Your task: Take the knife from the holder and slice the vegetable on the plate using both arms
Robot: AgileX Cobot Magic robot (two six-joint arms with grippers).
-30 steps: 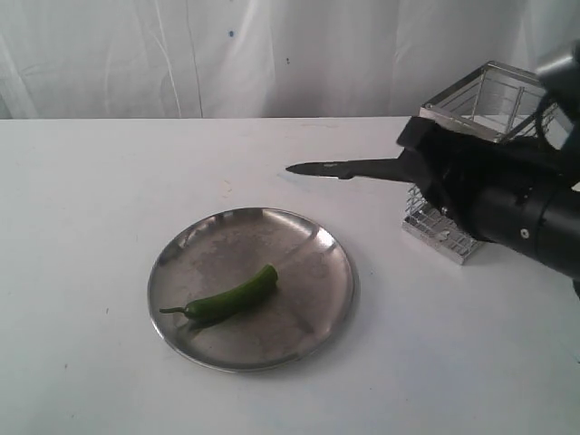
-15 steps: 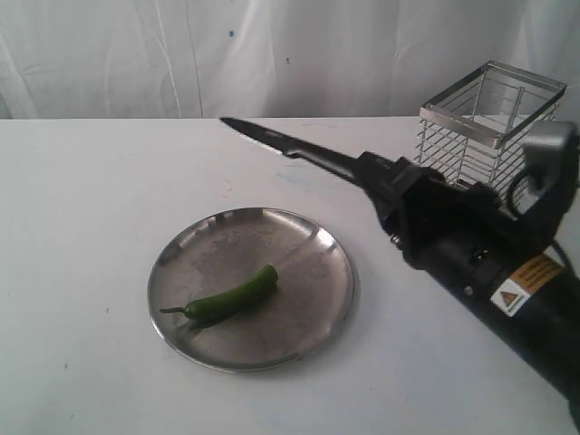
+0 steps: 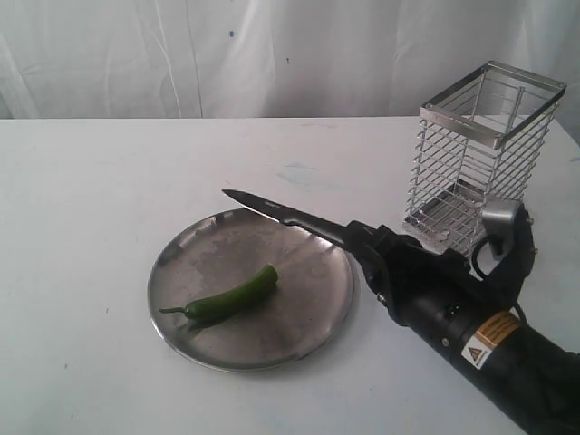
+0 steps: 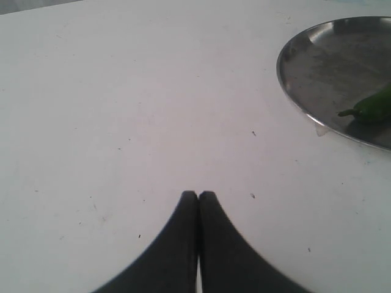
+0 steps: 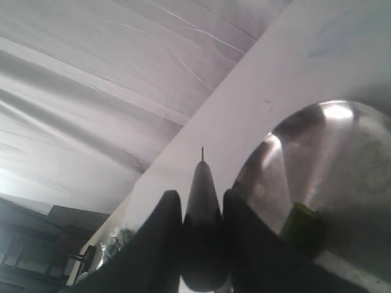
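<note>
I should use my right gripper to set the black knife down on the steel plate (image 3: 306,300) next to the thick end of the green chili. The knife now points over the plate's far rim.
My right gripper (image 3: 362,243) is shut on the handle of the black knife (image 3: 276,212), whose blade points left over the far rim of the steel plate (image 3: 299,317). The green chili (image 3: 228,299) lies on the plate's near left part, below and in front of the blade, apart from it. In the right wrist view the knife (image 5: 202,201) sits between the two fingers of the right gripper (image 5: 202,194), with the plate (image 5: 342,140) and the chili's end (image 5: 299,224) beside it. My left gripper (image 4: 198,194) is shut and empty above bare table, away from the plate (image 4: 293,91) and the chili (image 4: 372,105).
The wire holder (image 3: 478,154) stands empty at the back right, behind my right arm (image 3: 471,335). A white curtain hangs behind the table. White tabletop (image 3: 91,199) stretches left of the plate.
The right arm has swung the knife away from the holder, first up and left, then down and nearer, so the blade now hangs low over the plate's far rim.
</note>
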